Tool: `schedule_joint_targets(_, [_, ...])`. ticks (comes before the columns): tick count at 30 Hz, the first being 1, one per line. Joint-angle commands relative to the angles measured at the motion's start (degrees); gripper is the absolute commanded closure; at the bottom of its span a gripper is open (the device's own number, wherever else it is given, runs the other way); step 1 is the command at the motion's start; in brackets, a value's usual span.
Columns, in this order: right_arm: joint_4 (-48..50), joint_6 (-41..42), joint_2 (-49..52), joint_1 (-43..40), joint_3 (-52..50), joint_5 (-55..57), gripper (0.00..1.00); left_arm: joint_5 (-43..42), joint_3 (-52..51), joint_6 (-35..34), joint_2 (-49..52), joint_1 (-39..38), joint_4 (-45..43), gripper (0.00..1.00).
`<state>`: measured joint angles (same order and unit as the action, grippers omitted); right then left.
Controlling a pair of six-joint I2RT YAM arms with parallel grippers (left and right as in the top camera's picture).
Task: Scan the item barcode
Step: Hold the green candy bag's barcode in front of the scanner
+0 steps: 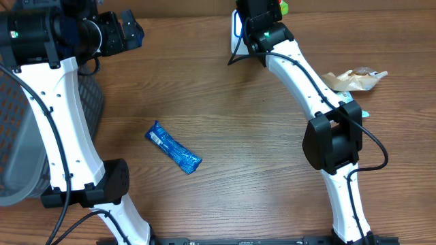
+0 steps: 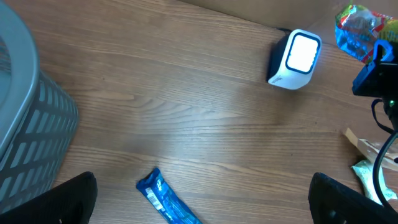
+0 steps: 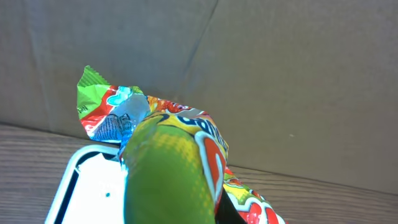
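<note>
My right gripper needs to let go of the green snack packet just in front of the brown wrapper (image 1: 375,106), against the pale wrapper.
My right gripper (image 1: 262,17) is shut on a crinkly green, red and yellow snack packet (image 3: 168,168) and holds it right over the white scanner (image 3: 87,193) at the table's far edge. The packet hides the fingers in the right wrist view. From the left wrist the scanner (image 2: 295,59) shows its lit window, with the packet (image 2: 360,28) to its right. A blue bar wrapper (image 1: 173,148) lies flat on the table's middle left, a white barcode patch (image 2: 153,196) facing up. My left gripper (image 2: 211,199) hangs open high above it, empty.
A grey mesh basket (image 1: 20,136) stands at the left edge. Brown and pale wrappers (image 1: 354,78) lie at the right, beside the right arm. A cardboard wall (image 3: 280,74) rises behind the scanner.
</note>
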<state>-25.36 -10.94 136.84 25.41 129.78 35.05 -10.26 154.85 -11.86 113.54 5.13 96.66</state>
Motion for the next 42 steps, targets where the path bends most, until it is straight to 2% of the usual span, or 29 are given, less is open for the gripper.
schedule_joint_targets(1, [0.74,-2.32,-0.46,1.53,0.68,2.38,0.96,0.37,0.00,0.28,0.48,0.11,0.00,0.00])
schedule_joint_targets(17, [0.87,-6.99,-0.31,4.74,0.68,3.93,0.96,0.35,0.00,0.26,0.48,0.11,0.00,0.00])
schedule_joint_targets(27, [0.83,-10.40,-0.31,4.85,0.68,8.66,0.96,0.37,0.00,0.26,0.46,0.11,0.00,0.00])
schedule_joint_targets(42, [-1.46,-10.58,-0.31,4.11,-1.84,8.90,0.96,0.35,0.00,0.26,0.48,0.07,0.00,0.00])
